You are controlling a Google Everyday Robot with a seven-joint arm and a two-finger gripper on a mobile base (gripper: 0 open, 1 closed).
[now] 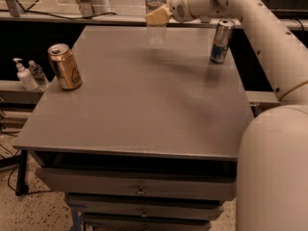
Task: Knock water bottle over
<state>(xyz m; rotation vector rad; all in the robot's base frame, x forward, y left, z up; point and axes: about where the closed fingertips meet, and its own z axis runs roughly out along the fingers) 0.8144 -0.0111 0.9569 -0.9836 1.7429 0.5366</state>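
My gripper has the water bottle to put down. It will let go of it on its side on the grey table (175, 74) beside the blue and silver can.
The water bottle (155, 23) is a clear ribbed plastic bottle with a white cap and a dark label band. It stands upright at the far edge of the grey table (139, 105), near the middle. My gripper (158, 16) has tan fingers and reaches in from the right on the white arm. It is level with the bottle's upper half and reaches across it, holding it between the fingers.
A gold can (64, 66) stands at the table's left edge. A slim blue and silver can (221, 41) stands at the far right, under my arm. A white pump-top bottle (23, 75) and a tiny clear bottle (37, 74) sit on a lower shelf at left. Drawers are below the tabletop.
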